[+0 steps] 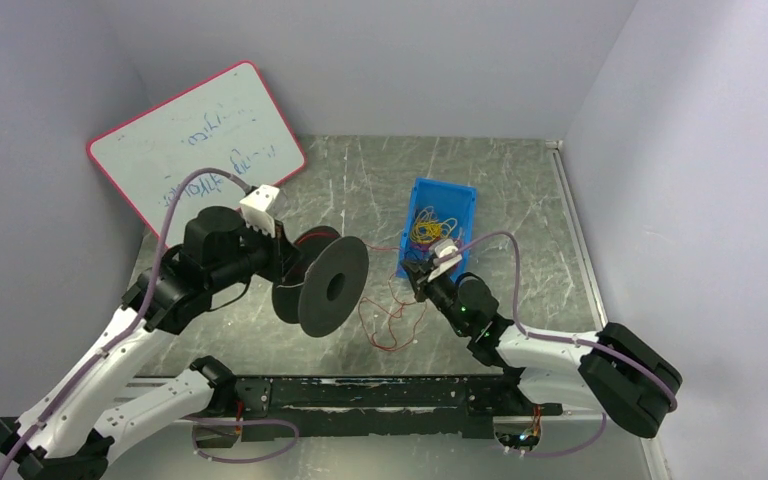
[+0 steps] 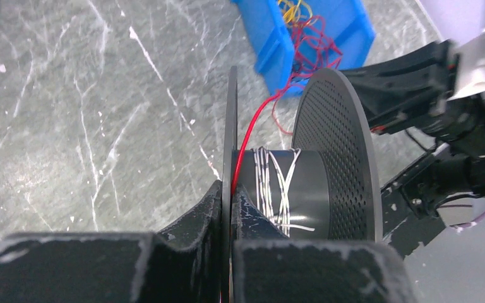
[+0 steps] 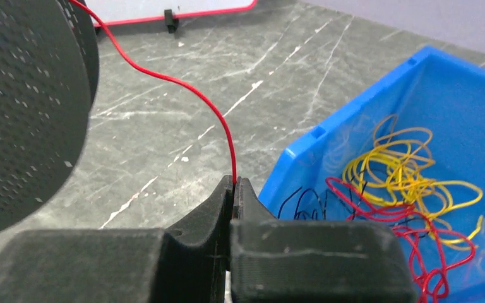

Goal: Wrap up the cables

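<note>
Next, my right gripper opens and takes the wire [image 1: 392,296] below the spool to bring it underneath, because the red wire only crosses over the spool's core.
A black spool [image 1: 325,285] hangs above the table's middle, with white wire wound on its core [image 2: 278,183]. My left gripper [image 1: 285,262] is shut on the spool's thin left flange [image 2: 232,126]; its fingertips [image 2: 232,189] clamp the flange edge. The thin red wire [image 2: 252,126] runs from the core beside that flange down toward the table. My right gripper [image 1: 418,275] is shut on this red wire [image 3: 183,82], pinched at the fingertips [image 3: 234,182]. The wire's slack lies in loose loops [image 1: 390,320] on the table below the spool. The spool [image 3: 25,113] fills the right wrist view's left side.
A blue bin [image 1: 457,187] behind my right gripper holds a tangle of yellow, black and red wires [image 3: 410,170]. A pink-rimmed whiteboard [image 1: 195,145] leans at the back left. Grey walls close in both sides. My right arm [image 2: 429,82] is close to the spool's right flange.
</note>
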Robot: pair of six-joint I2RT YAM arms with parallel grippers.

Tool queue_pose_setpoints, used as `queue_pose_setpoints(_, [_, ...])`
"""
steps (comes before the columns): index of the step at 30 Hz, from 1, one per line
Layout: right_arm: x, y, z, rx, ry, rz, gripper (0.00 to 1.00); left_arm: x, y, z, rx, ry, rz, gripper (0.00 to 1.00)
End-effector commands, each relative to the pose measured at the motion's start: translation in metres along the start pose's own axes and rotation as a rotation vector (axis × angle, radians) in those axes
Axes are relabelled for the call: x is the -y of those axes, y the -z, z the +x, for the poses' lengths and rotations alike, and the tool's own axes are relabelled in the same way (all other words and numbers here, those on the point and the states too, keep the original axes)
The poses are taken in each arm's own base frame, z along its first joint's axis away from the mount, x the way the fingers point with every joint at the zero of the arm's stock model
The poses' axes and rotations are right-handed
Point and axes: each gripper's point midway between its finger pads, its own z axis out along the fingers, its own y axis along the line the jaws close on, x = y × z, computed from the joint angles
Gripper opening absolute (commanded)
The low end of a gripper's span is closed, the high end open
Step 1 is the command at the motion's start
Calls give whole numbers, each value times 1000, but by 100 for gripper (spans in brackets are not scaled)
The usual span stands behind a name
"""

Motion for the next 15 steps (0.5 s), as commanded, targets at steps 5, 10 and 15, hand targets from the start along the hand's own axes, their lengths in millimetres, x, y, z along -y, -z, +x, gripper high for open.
queue_pose_setpoints(5, [-14,12,27,-70,-122,-64,0,27,32,-66,204,45,88,7])
queue_pose_setpoints(10, [-40,15,28,-76,-155,-206,0,31,43,-88,263,44,91,7])
queue_pose_setpoints(15, [-62,16,32,-98,-188,-322,0,32,48,-105,308,82,78,7])
